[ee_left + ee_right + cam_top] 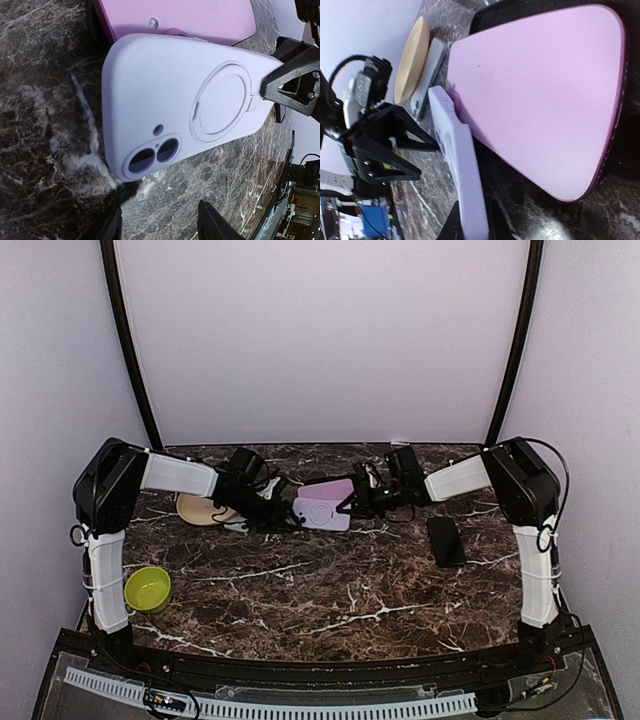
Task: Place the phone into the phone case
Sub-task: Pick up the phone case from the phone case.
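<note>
My right gripper has the lavender phone case. It will let go of the case on the bare marble [381, 585] beside the short pale vein, nearer me.
The pale lavender phone case [322, 513] is held up off the marble mid-table, with its back, ring and camera cut-outs facing the left wrist camera [175, 105]. Behind it the pink phone [332, 488] rests with one edge against the case [185, 17] and fills the right wrist view [540, 100]. My left gripper [160, 227] is open just short of the case's camera corner, with only marble between its fingers. My right gripper [472, 225] is shut on the case's thin edge [462, 165]. One black fingertip [280, 87] of that gripper touches the case by the ring.
A beige plate [200, 508] lies left of the case, with a flat white bar [432, 65] beside it. A green bowl [148, 588] stands near the left arm's base. A flat black rectangle [446, 540] lies on the marble at the right.
</note>
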Motion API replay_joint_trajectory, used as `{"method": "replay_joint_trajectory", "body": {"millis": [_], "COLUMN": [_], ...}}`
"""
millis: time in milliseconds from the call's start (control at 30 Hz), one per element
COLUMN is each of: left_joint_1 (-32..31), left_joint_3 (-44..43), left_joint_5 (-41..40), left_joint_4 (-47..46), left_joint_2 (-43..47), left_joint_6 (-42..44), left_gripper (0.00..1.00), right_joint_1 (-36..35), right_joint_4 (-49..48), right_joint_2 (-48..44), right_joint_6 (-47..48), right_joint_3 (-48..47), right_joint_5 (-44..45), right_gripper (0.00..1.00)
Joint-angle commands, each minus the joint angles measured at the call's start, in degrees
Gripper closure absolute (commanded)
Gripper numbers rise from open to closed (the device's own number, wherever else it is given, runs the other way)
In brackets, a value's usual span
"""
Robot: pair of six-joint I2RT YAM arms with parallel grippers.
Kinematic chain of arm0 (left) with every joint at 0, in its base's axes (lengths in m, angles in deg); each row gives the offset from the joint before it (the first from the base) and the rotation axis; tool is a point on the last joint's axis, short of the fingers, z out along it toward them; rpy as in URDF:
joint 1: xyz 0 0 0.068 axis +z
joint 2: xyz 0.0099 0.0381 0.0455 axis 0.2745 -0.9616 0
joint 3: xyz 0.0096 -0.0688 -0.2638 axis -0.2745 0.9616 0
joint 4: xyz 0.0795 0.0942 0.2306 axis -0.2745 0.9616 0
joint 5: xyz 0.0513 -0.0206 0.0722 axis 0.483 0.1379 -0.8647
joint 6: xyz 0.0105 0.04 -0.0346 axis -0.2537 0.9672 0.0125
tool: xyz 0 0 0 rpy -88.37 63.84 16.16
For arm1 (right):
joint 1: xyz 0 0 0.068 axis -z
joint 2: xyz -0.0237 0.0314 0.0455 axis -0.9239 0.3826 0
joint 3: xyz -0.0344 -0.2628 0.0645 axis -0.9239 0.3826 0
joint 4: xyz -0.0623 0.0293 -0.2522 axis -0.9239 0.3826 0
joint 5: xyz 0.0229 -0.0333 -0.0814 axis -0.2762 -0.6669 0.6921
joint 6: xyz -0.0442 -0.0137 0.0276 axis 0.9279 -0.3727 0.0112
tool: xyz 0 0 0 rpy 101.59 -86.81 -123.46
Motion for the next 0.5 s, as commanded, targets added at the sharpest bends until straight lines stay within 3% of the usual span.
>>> {"method": "replay_joint_trajectory", "body": {"millis": [0,267,400,467], "left_joint_1": [0.5,0.6,0.6,0.6], "left_joint_3": [-1.6,-2.7,-2.4,-2.1], "left_joint_5": [-1.3,-2.7,-5.6,-6.7], "left_joint_4": [3.6,8.9,10.6,11.3], "left_joint_2": [2.3,5.5,7.5,7.7], "left_joint_6": [1.9,5.8,8.2,8.6], "left_gripper": [0.47,0.46,0.44,0.43], "right_joint_1": [-0.1,-1.0,-2.2,-3.9], "right_joint_4": [-3.8,11.7,22.0,27.8], "right_joint_2": [-2.2,-14.3,-22.5,-26.4], "right_joint_6": [0.2,10.5,15.7,17.9], "right_joint_3": [1.2,0.5,0.3,0.2], "right_joint_5": [-1.6,2.5,10.6,19.0], "right_gripper": [1.0,1.0,1.0,1.0]}}
